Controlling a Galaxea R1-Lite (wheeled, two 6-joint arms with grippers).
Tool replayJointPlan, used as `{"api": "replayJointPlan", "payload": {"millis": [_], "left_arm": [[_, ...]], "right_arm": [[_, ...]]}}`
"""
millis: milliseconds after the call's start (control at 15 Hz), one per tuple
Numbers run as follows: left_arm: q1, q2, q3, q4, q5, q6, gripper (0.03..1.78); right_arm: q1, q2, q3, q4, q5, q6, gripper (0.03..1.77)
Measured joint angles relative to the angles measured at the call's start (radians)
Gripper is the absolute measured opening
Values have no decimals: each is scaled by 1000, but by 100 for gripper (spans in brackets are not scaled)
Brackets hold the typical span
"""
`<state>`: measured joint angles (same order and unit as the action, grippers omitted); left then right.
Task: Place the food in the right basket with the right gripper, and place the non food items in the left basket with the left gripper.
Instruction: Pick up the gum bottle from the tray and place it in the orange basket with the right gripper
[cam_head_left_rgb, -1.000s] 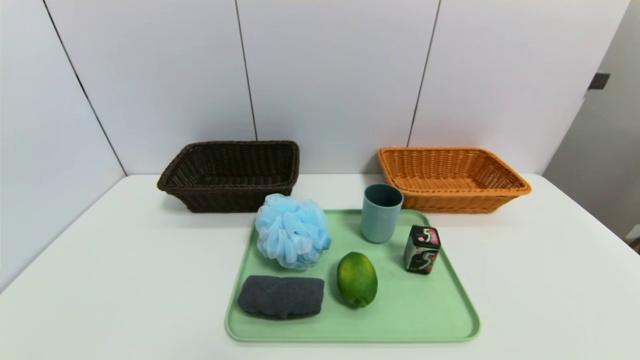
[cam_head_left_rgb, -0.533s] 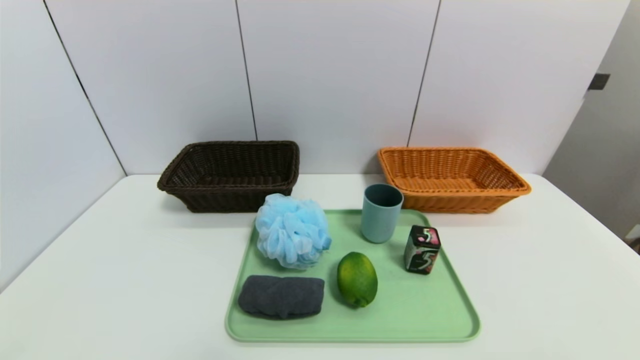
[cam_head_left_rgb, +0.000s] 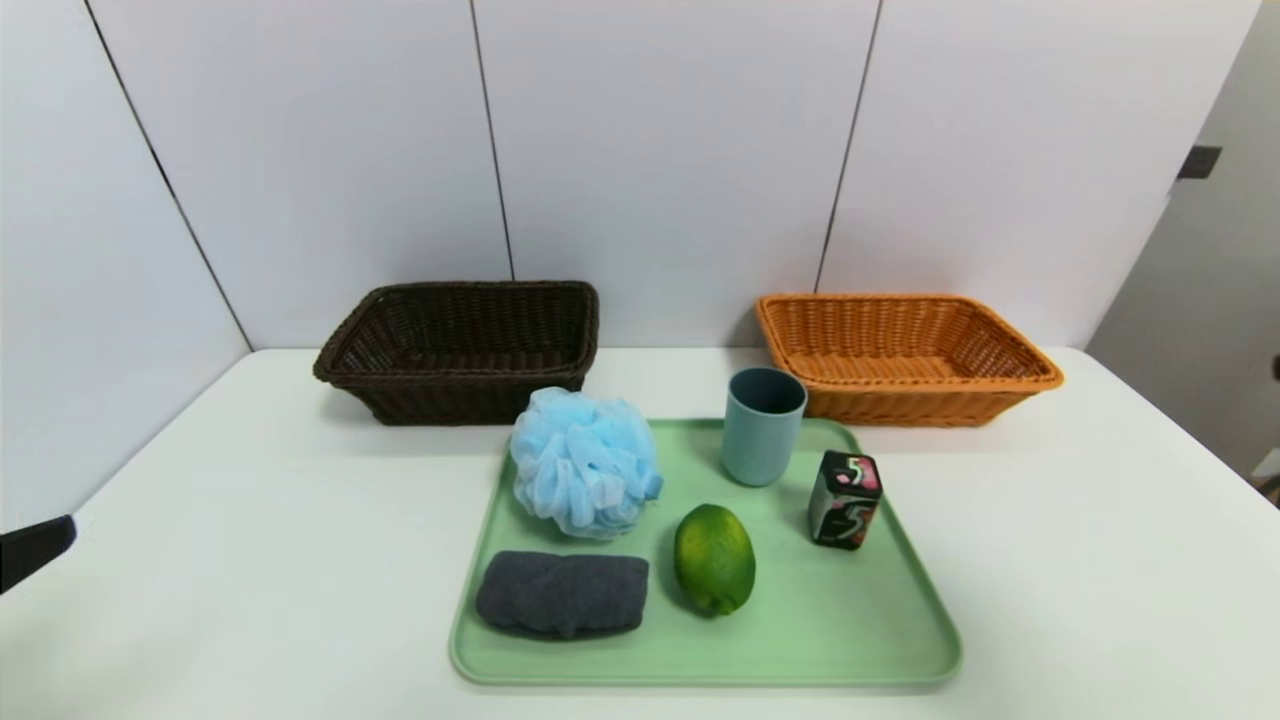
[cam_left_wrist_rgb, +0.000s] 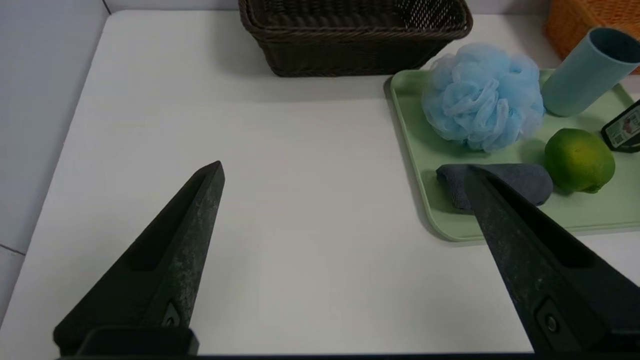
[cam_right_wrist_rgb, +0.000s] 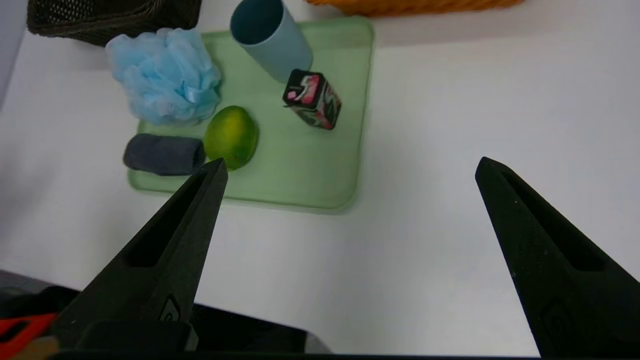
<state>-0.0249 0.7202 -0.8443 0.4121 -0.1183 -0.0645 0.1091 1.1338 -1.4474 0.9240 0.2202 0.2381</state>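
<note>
The black box beside the teal cup is next for my right gripper, which should go to it and close on the box's upper sides (cam_head_left_rgb: 846, 502) (cam_right_wrist_rgb: 316, 102).
On the green tray lie a green fruit (cam_head_left_rgb: 713, 558), a black box with pink "5" marks (cam_head_left_rgb: 845, 499), a light-blue bath puff (cam_head_left_rgb: 585, 462), a teal cup (cam_head_left_rgb: 762, 425) and a folded grey towel (cam_head_left_rgb: 562, 593). The dark brown basket (cam_head_left_rgb: 460, 350) stands at the back left and the orange basket (cam_head_left_rgb: 900, 355) at the back right, both empty. My left gripper (cam_left_wrist_rgb: 344, 169) hangs open over bare table left of the tray; one of its fingers (cam_head_left_rgb: 35, 552) shows at the head view's left edge. My right gripper (cam_right_wrist_rgb: 351, 162) is open over the table near the tray's front right corner.
The green tray (cam_head_left_rgb: 850, 640) sits in the middle of the white table (cam_head_left_rgb: 250, 520), in front of the baskets. A white panelled wall closes the back and the left side. The table's right edge falls away past the orange basket.
A black finger of my left gripper has come into the head view at the left edge. The objects on the tray and both baskets have not moved.
</note>
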Motion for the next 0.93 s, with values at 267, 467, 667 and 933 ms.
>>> {"api": "replayJointPlan", "payload": {"millis": [267, 467, 667, 933], "left_arm": [[-30, 119, -13, 21, 2, -2, 169], [-58, 150, 6, -87, 0, 4, 169], [-125, 180, 3, -127, -11, -54, 169], [-201, 258, -88, -63, 5, -237, 169]], "right_arm": [[161, 323, -325, 305, 31, 304, 171], [286, 481, -422, 391, 57, 400, 171], [346, 594, -470, 392, 45, 423, 171], [363, 719, -497, 389, -120, 438, 171]]}}
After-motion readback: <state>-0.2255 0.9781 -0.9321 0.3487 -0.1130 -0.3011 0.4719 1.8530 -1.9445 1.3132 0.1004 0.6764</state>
